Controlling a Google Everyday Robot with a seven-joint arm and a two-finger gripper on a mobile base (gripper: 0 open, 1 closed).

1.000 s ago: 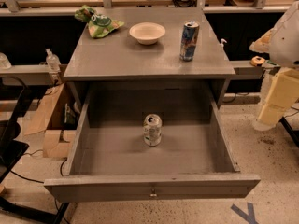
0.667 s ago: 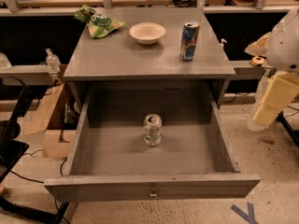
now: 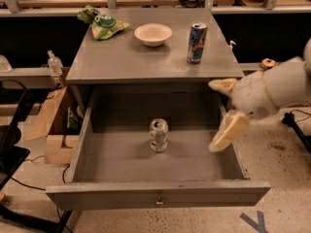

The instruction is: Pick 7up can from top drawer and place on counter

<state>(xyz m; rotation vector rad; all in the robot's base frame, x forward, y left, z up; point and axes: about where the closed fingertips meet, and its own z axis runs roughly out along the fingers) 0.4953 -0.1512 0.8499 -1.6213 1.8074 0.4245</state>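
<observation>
I need to next move my gripper over to the middle of the 7up can's body (image 3: 158,136) in the open top drawer, and close it there.
The 7up can (image 3: 158,135) stands upright in the middle of the open top drawer (image 3: 158,194), which is pulled out from the grey cabinet. It is short and silvery-white with a silver top. My gripper (image 3: 221,109) comes in from the right, above the drawer's right wall and to the right of the can, well apart from it. Its two cream fingers (image 3: 228,131) are spread wide and hold nothing. The counter (image 3: 121,59) is the flat grey top above the drawer.
On the counter stand a tall blue can (image 3: 196,42) at the right, a white bowl (image 3: 153,34) in the middle and a crumpled green chip bag (image 3: 101,23) at the back left. Cardboard boxes (image 3: 48,130) and cables lie on the floor at the left.
My arm and gripper have swung left from the right edge of the view to the drawer's right wall. The can and the counter objects have not moved.
</observation>
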